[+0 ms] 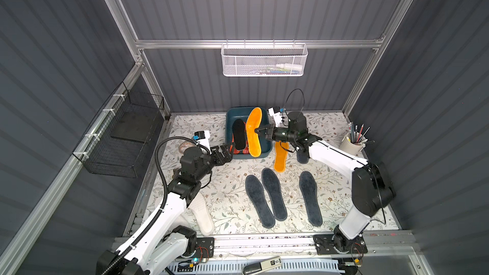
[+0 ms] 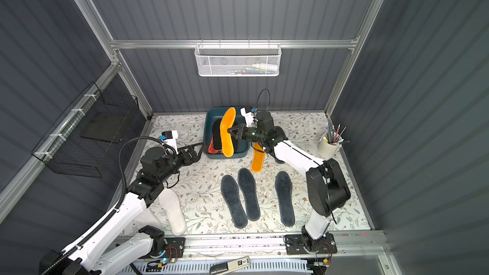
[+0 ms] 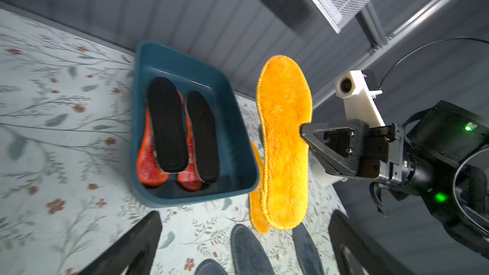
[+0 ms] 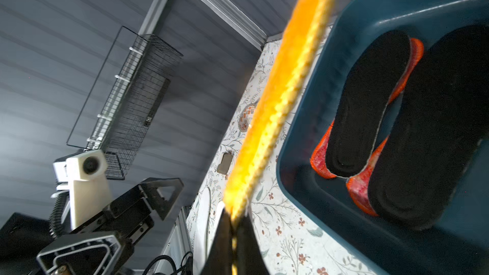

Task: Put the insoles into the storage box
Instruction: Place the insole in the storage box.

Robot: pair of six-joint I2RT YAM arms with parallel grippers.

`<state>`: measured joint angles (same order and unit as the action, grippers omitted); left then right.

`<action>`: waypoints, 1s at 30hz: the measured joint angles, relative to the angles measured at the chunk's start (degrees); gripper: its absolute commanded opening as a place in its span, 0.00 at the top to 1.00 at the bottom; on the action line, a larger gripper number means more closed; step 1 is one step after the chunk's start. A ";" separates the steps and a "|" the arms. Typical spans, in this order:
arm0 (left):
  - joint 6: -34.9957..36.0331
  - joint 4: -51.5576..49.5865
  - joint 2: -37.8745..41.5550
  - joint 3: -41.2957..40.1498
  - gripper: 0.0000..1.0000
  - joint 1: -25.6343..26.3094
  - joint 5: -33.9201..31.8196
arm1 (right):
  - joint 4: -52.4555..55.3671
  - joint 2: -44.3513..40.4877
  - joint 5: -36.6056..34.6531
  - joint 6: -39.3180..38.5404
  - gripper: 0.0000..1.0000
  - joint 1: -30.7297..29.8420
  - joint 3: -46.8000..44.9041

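Observation:
My right gripper needs to put the fuzzy orange insole down on the black insole nearer my left gripper (image 1: pixel 238 137) (image 4: pixel 360 117).
The teal storage box (image 1: pixel 232 113) (image 2: pixel 211 117) (image 3: pixel 246 138) (image 4: pixel 397 3) stands at the back of the table. Two black insoles (image 1: pixel 239 133) (image 3: pixel 166 125) lie in it on top of red-orange ones (image 3: pixel 148 165). My right gripper (image 1: pixel 256 130) (image 2: pixel 229 130) (image 3: pixel 301 128) (image 4: pixel 234 215) is shut on the edge of a fuzzy orange insole (image 1: pixel 254 133) (image 3: pixel 285 141) (image 4: pixel 291 70), hanging on edge over the box's right side. My left gripper (image 1: pixel 227 152) (image 2: pixel 197 152) (image 3: pixel 244 220) is open and empty beside the box's front left corner.
On the table lie another orange insole (image 1: pixel 280 158), four dark grey-blue insoles (image 1: pixel 258 199) and two white insoles (image 1: pixel 202 212) under the left arm. A pencil cup (image 1: pixel 353 144) stands at the right; a black wire basket (image 1: pixel 124 138) and a white mesh basket (image 1: pixel 264 60) hang on the walls.

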<state>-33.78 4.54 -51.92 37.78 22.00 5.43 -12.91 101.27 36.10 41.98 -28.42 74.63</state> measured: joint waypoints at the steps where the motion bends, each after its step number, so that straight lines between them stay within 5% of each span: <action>1: 0.50 -1.62 0.96 0.00 0.00 -0.07 -1.57 | 1.09 1.73 -0.22 -0.02 1.00 0.00 1.90; 21: 1.88 -13.40 5.68 -1.86 0.00 -0.09 -8.48 | 13.35 30.16 -2.05 -2.95 1.00 0.00 35.71; 30: 1.86 -13.57 5.68 -1.86 0.00 -0.09 -8.48 | 16.31 37.40 -0.22 -3.45 1.00 -0.13 42.42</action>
<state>-31.92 -9.04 -46.24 35.92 21.91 -3.05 3.40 138.67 35.88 38.52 -28.56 117.05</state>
